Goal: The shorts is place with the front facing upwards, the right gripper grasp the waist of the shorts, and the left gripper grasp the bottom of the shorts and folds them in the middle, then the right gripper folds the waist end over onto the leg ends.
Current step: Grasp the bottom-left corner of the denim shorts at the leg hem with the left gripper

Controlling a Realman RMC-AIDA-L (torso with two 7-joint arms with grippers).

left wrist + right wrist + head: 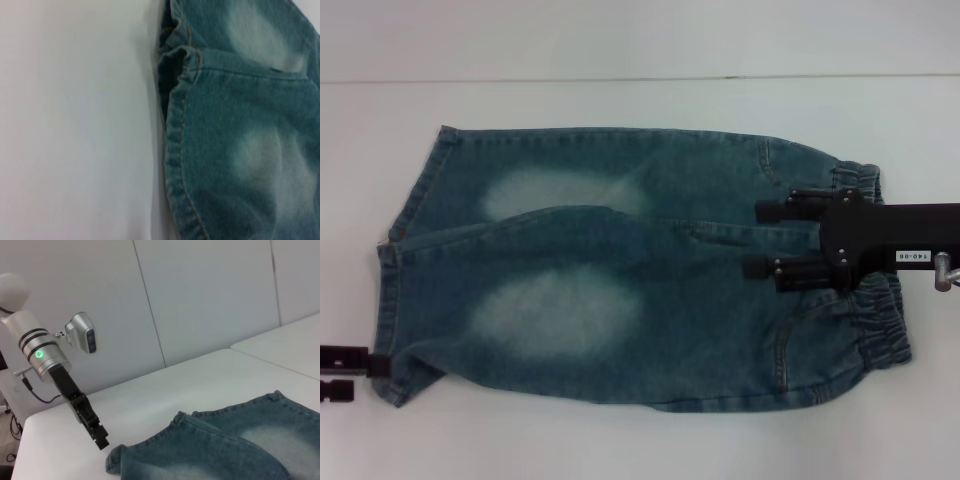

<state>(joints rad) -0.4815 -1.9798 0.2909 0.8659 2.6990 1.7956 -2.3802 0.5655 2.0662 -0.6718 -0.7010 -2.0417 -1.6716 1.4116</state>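
Observation:
The fingers of my left gripper reach only the edge of the shorts' near leg hem, so they should move farther in and close on the hem's near corner (403, 388) before the fold.
Blue denim shorts (620, 280) lie flat on the white table (620, 50), front side up, with faded patches on both legs. The elastic waist (885, 320) is on the right and the leg hems (388, 290) are on the left. My right gripper (755, 238) is open over the shorts just inside the waist, pointing toward the legs, with nothing between its fingers. At the near corner of the leg hems sits my left gripper (370, 372), right beside the cloth. The right wrist view shows that left gripper (100, 440) angled down at the hem corner of the shorts (225, 450). The left wrist view shows the hem (175, 150) close up.
White table surface surrounds the shorts on all sides. A pale panelled wall (200, 300) stands behind the table, and a second white table (290, 345) adjoins it.

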